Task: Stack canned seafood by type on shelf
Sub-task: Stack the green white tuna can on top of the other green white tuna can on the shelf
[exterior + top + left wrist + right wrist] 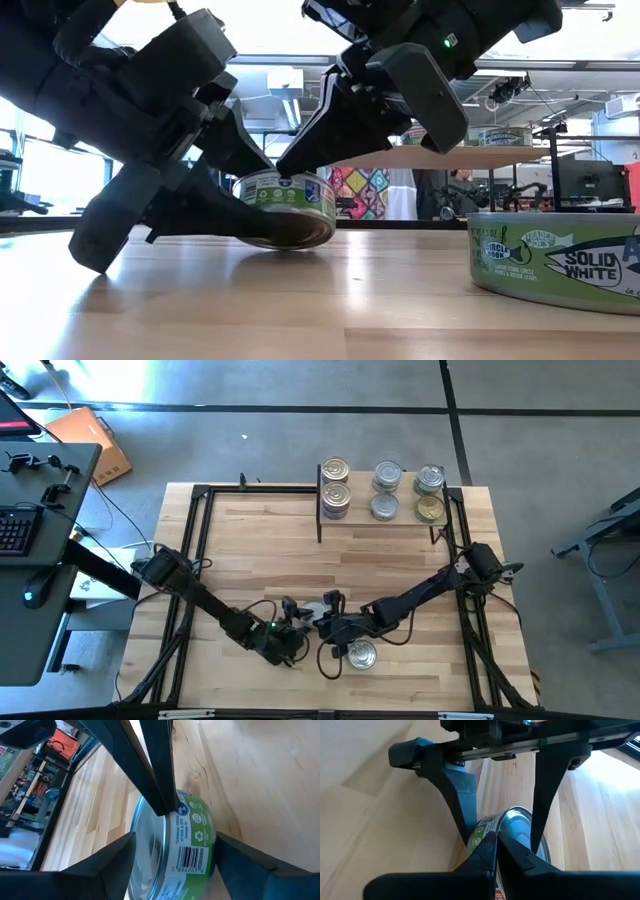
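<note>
The tin's upper rim meets the shut fingers of my right gripper, so that gripper should open and take the tin across its flat sides [147,847] from my left gripper.
A green-labelled tin [291,203] stands tipped on its lower edge on the tabletop, between both grippers near the table's near edge [312,613]. My left gripper [175,855] straddles it and is not yet shut on it. My right gripper [492,847] is shut, with its tips at the tin's upper rim. A second tin, marked "solid white" [560,262], rests flat on the table by the near edge [360,655]. The light wood shelf [400,520] at the far edge carries several tins in pairs [335,485]. My left gripper straddles the tin across its flat faces, one finger [107,865] by the shiny lid [150,845] and the other [240,862] by the bottom. It comes from the table's left, slanting down. The tin sits tilted, its lower rim [290,243] on the table. My right gripper touches the tin with its shut fingertips [487,845] at the top of the labelled side wall [481,831], by the rim. It comes from the table's right, slanting down. The tip [287,172] rests on the raised edge.
The second tin lies close to the right gripper, toward the near edge. Black frame rails [195,550] run along the table's left and right sides. The wide middle of the tabletop [300,550] lies between the grippers and the shelf.
</note>
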You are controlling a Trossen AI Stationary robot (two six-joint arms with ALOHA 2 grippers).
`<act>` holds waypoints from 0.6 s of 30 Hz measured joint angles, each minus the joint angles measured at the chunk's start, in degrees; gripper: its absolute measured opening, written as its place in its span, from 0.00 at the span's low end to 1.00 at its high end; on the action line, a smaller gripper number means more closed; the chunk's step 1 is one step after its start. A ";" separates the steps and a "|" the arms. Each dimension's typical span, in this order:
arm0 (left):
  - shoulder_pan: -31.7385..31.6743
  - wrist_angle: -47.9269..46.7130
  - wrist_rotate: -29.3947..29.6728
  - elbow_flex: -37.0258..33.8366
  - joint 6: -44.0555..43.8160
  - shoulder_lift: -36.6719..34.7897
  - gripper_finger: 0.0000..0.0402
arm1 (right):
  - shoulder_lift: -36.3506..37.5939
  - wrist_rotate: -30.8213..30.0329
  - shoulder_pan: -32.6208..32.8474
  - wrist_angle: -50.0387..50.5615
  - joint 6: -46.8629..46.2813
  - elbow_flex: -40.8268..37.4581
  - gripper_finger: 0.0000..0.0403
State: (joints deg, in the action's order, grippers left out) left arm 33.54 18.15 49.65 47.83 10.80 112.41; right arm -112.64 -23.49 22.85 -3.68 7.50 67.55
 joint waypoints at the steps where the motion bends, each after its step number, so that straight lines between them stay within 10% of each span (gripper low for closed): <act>1: 0.00 0.29 0.00 -0.04 -0.01 0.03 0.62 | 0.00 -0.02 0.00 -0.06 -0.01 0.00 0.00; 12: 0.37 1.36 1.28 -0.17 -1.55 0.21 0.34 | 0.43 -0.30 0.00 -2.67 -1.04 0.00 0.01; 18: 1.17 2.52 2.23 -0.16 -2.19 0.35 0.35 | 4.75 -0.09 0.07 0.05 -2.33 0.08 0.21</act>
State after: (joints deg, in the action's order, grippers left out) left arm 34.71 20.67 51.88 47.67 8.61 112.76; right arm -107.89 -23.58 22.92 -3.62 5.17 67.63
